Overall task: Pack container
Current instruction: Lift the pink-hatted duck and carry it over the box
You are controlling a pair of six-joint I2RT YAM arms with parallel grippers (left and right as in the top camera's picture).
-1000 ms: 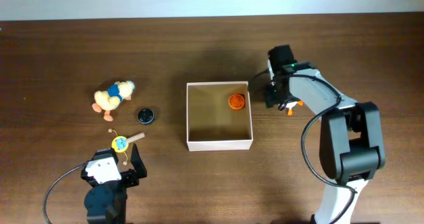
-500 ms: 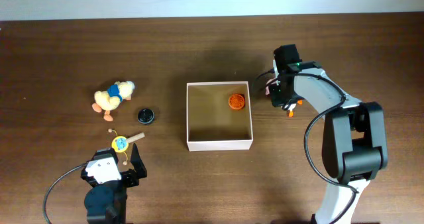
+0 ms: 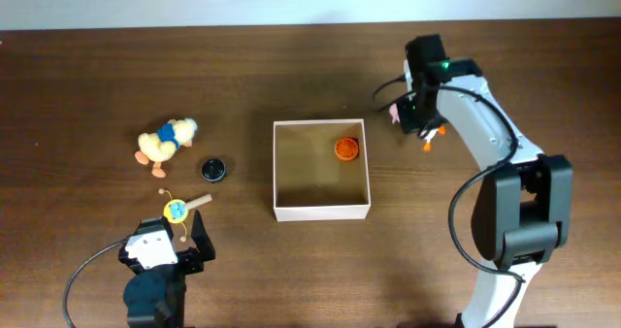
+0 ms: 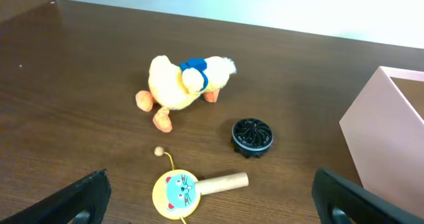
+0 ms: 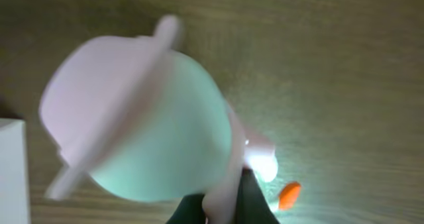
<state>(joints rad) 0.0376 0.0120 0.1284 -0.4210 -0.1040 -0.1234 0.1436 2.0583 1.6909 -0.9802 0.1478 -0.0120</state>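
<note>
The robot's right gripper should set the pink toy, now pinched beside the container, down inside the container (image 3: 321,195), close to the front side of the container.
The container (image 3: 321,210), a square shallow box with white walls and a tan inside, stands mid-table with a small orange round toy (image 3: 346,148) in its far right corner. Right of it, my right gripper (image 3: 417,126) is shut on a pale pink and mint toy (image 5: 149,114) with an orange foot (image 5: 288,195); the toy fills the right wrist view, pinched at the bottom edge. My left gripper (image 3: 184,235) rests open at the table's front left, with a yellow cat-face rattle (image 4: 177,191) lying between its fingers (image 4: 85,196).
A yellow plush duck (image 3: 165,141) with a blue scarf lies at the left, and a black round cap (image 3: 213,169) sits between it and the container. The container's wall (image 4: 387,134) shows at the right edge of the left wrist view.
My right gripper has shut on the pink and mint toy and carried it toward the far side of the table, away from the container's right wall. The left arm has not moved.
</note>
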